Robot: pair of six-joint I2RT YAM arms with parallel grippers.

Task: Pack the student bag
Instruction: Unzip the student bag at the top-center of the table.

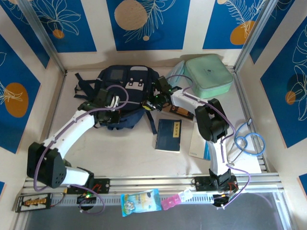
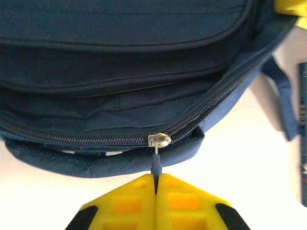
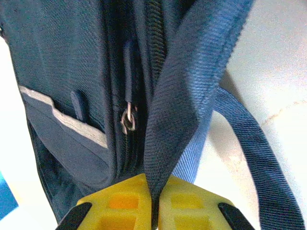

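A fold of the bag's side is pinched over the zipper's teeth by my right gripper, so it should open and take hold of the zipper's edge (image 3: 156,40) to keep the bag steady.
The student bag (image 1: 125,84) is a dark navy backpack lying at the back middle of the table. My left gripper (image 1: 114,115) sits at its near edge, shut on the blue zip pull (image 2: 157,165) of the main zipper. The metal slider (image 2: 159,140) stands partway along the teeth, and the zipper gapes open on its right side. My right gripper (image 1: 152,103) is at the bag's right side, shut on a fold of its navy fabric edge (image 3: 184,110). Beside that fold another slider (image 3: 127,120) hangs on the bag (image 3: 62,96).
A mint green zip case (image 1: 209,74) lies at the back right. A dark blue book (image 1: 169,135) rests in the middle, with a brown box (image 1: 178,111) behind it and a white booklet (image 1: 199,143) to its right. Blue cable loops (image 1: 249,141) sit at the right edge.
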